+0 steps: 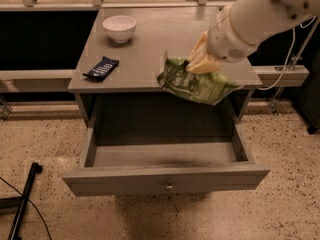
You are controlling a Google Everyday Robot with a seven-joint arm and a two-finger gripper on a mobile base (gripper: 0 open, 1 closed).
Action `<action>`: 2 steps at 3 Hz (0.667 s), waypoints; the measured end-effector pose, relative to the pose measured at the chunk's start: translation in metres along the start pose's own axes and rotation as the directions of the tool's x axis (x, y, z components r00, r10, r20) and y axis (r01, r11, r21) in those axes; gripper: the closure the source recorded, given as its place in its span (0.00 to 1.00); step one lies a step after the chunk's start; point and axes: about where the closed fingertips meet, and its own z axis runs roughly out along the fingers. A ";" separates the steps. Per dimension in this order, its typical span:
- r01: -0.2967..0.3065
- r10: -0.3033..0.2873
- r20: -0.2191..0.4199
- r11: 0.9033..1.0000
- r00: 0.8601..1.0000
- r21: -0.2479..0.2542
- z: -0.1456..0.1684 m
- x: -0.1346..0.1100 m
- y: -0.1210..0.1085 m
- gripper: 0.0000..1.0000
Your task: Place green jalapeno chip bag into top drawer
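I should release the green jalapeno chip bag near the middle of the open drawer's bare bottom [187, 141].
The green jalapeno chip bag [196, 82] hangs tilted in the air over the table's front edge and the back right of the open drawer. My gripper [201, 59] is shut on the bag's top edge, with the white arm reaching in from the upper right. The top drawer [165, 156] is pulled fully out below the grey table [150, 44]. Its inside is bare, and a small round knob [169, 187] sits on its front panel.
A white bowl [119, 28] stands at the table's back left. A dark snack bar wrapper [101, 67] lies near the table's left front edge. A black stand leg [25, 199] lies on the speckled floor at lower left. Cables hang at the right.
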 end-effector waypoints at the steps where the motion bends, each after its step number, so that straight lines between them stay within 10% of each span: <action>1: 0.039 -0.036 0.046 0.997 0.998 -0.063 0.053 -0.021 0.026 1.00; 2: 0.042 -0.039 0.049 0.997 0.998 -0.061 0.058 -0.023 0.028 1.00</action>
